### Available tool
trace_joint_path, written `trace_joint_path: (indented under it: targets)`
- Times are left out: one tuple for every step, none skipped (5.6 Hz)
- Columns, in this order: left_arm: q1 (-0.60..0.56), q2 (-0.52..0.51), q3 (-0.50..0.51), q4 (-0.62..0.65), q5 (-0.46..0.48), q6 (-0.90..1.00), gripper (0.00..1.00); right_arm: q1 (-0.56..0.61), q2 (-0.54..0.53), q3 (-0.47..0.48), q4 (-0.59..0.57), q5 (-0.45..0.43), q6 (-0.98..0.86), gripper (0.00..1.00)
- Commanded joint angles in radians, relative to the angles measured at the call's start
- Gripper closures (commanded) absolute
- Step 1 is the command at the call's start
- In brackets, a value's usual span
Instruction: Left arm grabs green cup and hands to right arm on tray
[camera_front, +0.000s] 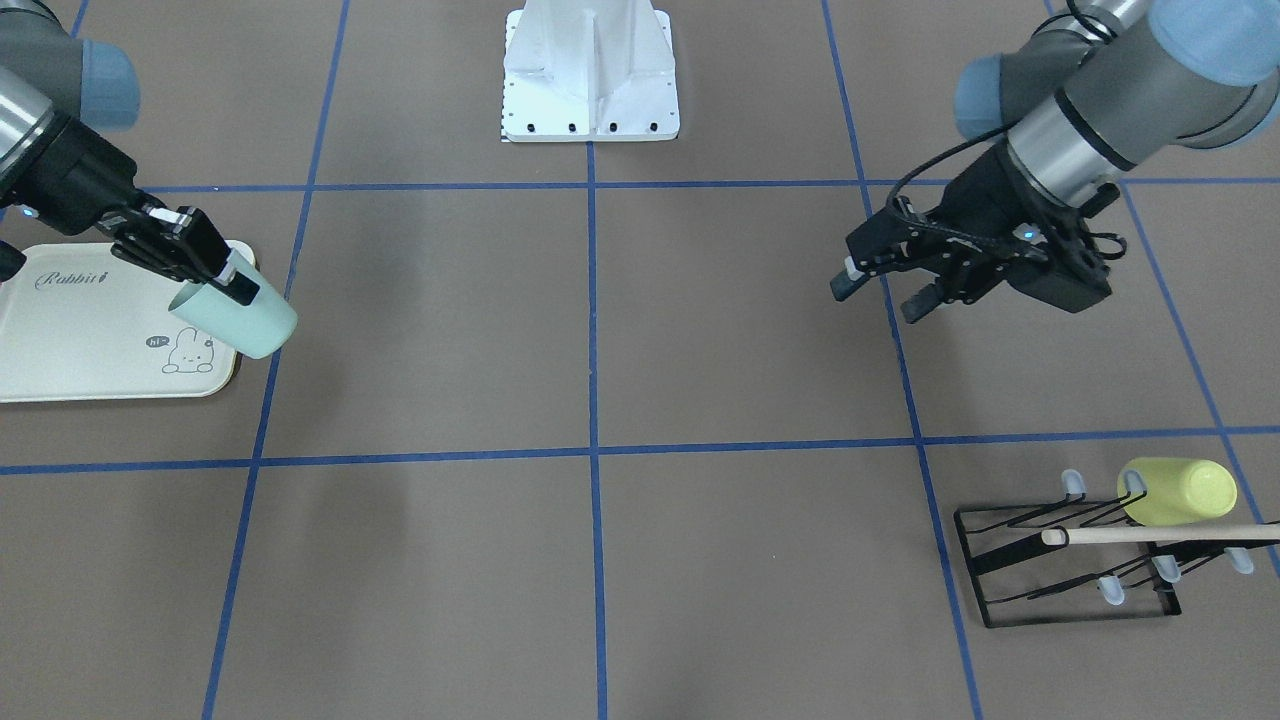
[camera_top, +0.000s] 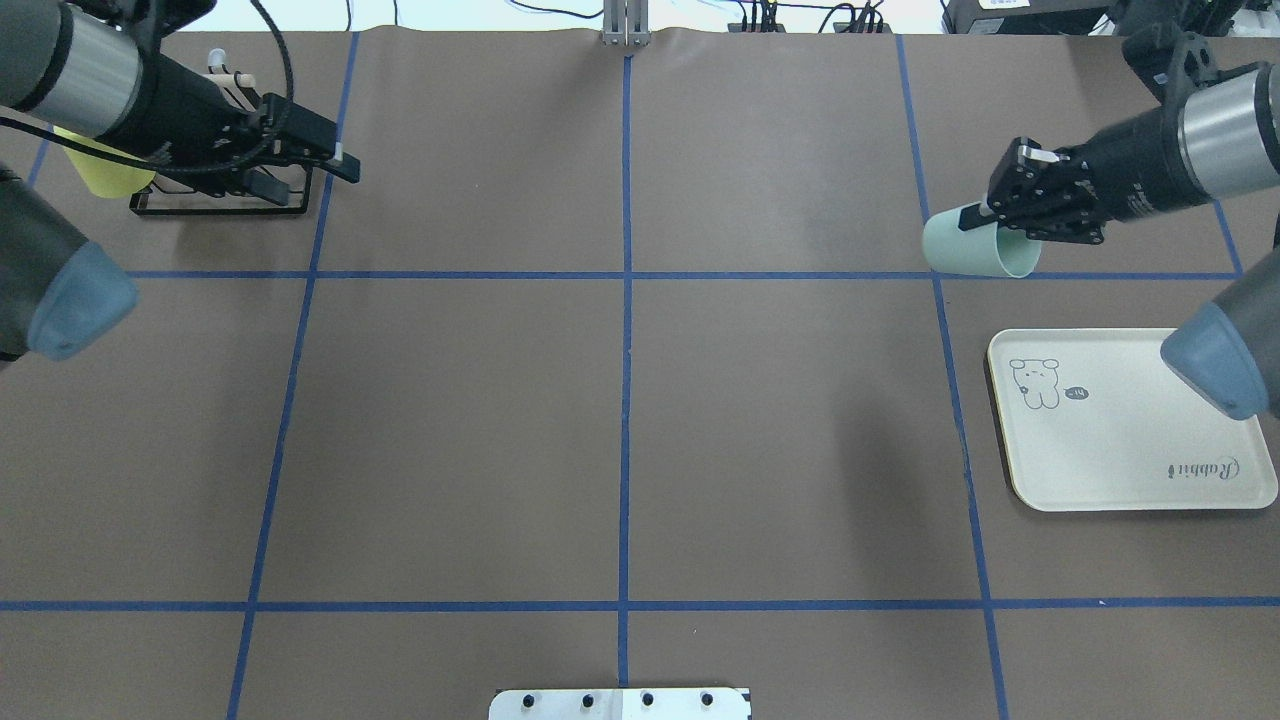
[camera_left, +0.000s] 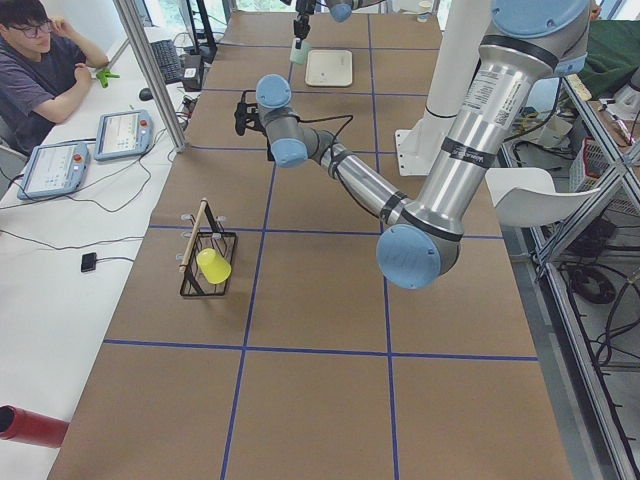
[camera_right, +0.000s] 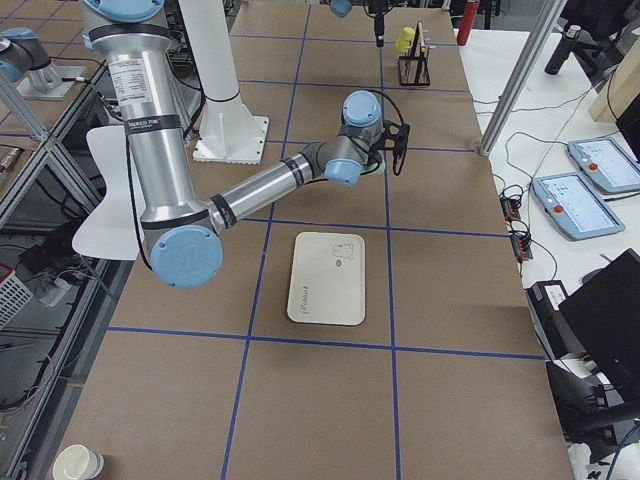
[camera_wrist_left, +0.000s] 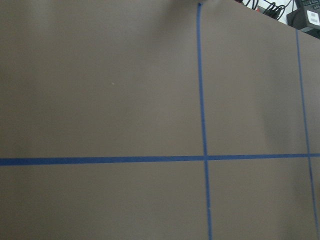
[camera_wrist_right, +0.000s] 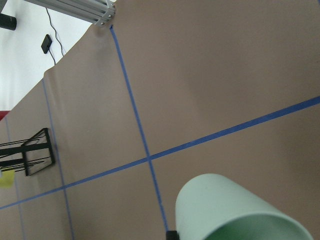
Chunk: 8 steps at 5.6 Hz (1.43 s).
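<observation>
The robot's right gripper should release the green cup on the cream tray (camera_front: 128, 311), next to the rabbit's speech bubble.
My right gripper (camera_front: 226, 276) (camera_top: 988, 214) is shut on the rim of the pale mint green cup (camera_front: 242, 317) (camera_top: 972, 250), one finger inside and one outside. The cup hangs tilted on its side in the air, off the tray's corner by the rabbit drawing. It fills the bottom of the right wrist view (camera_wrist_right: 240, 212). The cream tray (camera_front: 80, 330) (camera_top: 1130, 450) (camera_right: 328, 277) lies flat with nothing on it. My left gripper (camera_front: 878, 297) (camera_top: 310, 178) hovers open and empty over the table, beside the black rack. The left wrist view holds mostly brown table and blue tape lines.
A black wire rack (camera_front: 1070, 560) (camera_top: 220, 200) carries a yellow-green cup (camera_front: 1180, 490) (camera_top: 100, 170) and a wooden dowel. The white robot base plate (camera_front: 590, 70) sits at the table's robot side. A person (camera_left: 40, 60) sits by tablets at a side desk.
</observation>
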Motion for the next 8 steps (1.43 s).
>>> trace_joint_path:
  targets:
    - [-0.106,0.179,0.003,0.022,0.004,0.382,0.0,0.001,-0.197,0.003,-0.044,-0.071,-0.345,1.0]
    - [-0.147,0.269,0.008,0.024,0.01,0.55,0.0,-0.003,-0.259,0.003,-0.14,-0.128,-0.547,1.0]
    - [-0.181,0.346,0.015,0.024,0.01,0.661,0.0,-0.008,-0.273,0.006,-0.288,-0.138,-0.701,1.0]
    - [-0.228,0.382,0.014,0.028,-0.003,0.72,0.0,-0.023,-0.266,0.022,-0.434,-0.138,-0.791,1.0]
    - [-0.247,0.39,0.012,0.082,-0.004,0.773,0.0,-0.043,-0.235,0.069,-0.604,-0.136,-0.801,1.0]
    - [-0.326,0.4,0.008,0.196,-0.005,0.958,0.0,-0.058,-0.204,0.101,-0.763,-0.138,-0.866,1.0]
    - [-0.4,0.4,-0.004,0.316,-0.007,1.139,0.0,-0.08,-0.175,0.091,-0.8,-0.138,-0.894,1.0]
    - [-0.442,0.394,-0.008,0.403,-0.007,1.253,0.0,-0.1,-0.151,0.057,-0.8,-0.139,-0.893,1.0]
